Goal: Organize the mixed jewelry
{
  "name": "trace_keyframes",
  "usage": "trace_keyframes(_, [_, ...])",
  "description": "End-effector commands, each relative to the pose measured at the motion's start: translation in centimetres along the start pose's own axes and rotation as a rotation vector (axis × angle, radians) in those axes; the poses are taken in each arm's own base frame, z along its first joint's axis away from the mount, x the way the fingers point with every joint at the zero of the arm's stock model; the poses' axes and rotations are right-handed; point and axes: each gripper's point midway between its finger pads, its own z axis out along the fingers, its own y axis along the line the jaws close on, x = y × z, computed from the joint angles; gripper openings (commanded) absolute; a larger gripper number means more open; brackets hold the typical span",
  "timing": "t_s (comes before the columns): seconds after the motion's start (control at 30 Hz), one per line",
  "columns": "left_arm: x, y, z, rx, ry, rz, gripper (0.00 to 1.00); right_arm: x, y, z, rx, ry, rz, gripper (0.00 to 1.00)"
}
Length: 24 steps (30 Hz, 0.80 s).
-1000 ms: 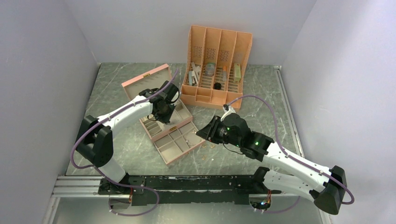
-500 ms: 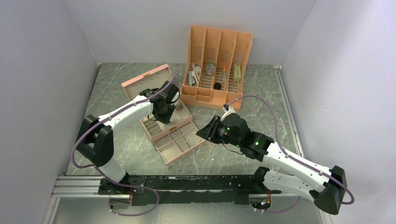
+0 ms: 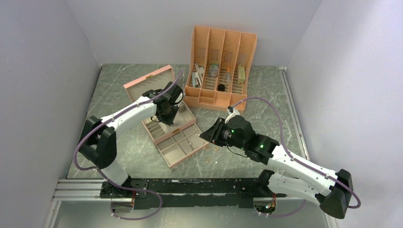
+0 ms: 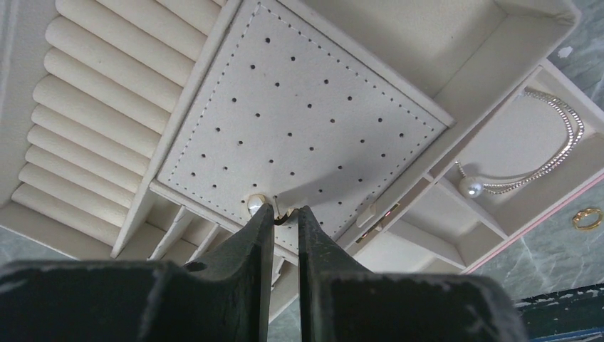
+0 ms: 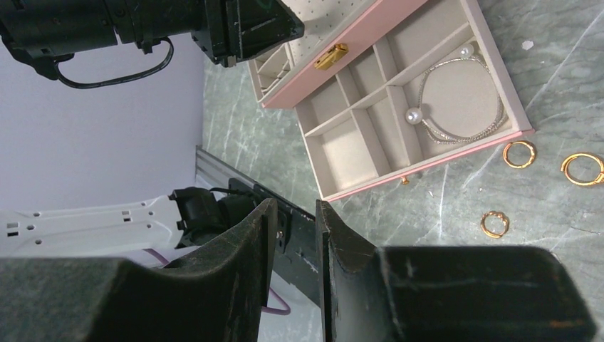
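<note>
The robot's left gripper needs to release the small pearl earring on the perforated pad (image 3: 166, 123) (image 4: 268, 198), close against the other pearl earring.
My left gripper (image 4: 285, 210) (image 3: 167, 114) is shut on a small pearl earring (image 4: 255, 204). It holds the earring's pin against the perforated pad (image 4: 299, 114) of the pink jewelry box (image 3: 151, 79). A beaded chain with a pearl (image 4: 555, 153) (image 5: 459, 100) lies in the open drawer (image 5: 342, 153). Three gold rings (image 5: 519, 153) (image 5: 582, 169) (image 5: 493, 224) of the mixed jewelry lie on the table beside the drawer (image 3: 209, 147). One gold ring (image 4: 587, 218) shows in the left wrist view. My right gripper (image 5: 292, 203) (image 3: 207, 134) hangs open and empty above the table, right of the drawer.
An orange slotted organizer (image 3: 221, 61) with grey and black oddments stands at the back, behind the box. The box's padded ring rolls (image 4: 92, 107) lie left of the perforated pad. White walls close in the table on three sides.
The left wrist has shifted very slightly over the box. The right arm has not moved.
</note>
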Motion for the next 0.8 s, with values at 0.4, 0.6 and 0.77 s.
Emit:
trace_keyframes(0.4, [-1.07,0.09,0.36,-0.018,-0.018,0.019,0.05,-0.43,0.15,-0.12,-0.008,-0.02,0.007,0.31])
trace_keyframes(0.6, [-1.37,0.25,0.29,-0.028,-0.025,0.017,0.08,-0.23,0.15,0.07,-0.01,-0.01,0.008,0.31])
trace_keyframes(0.77, [-1.77,0.5,0.09,-0.043,-0.038,0.014,0.13,-0.26,0.22,0.09,-0.011,-0.01,0.007,0.31])
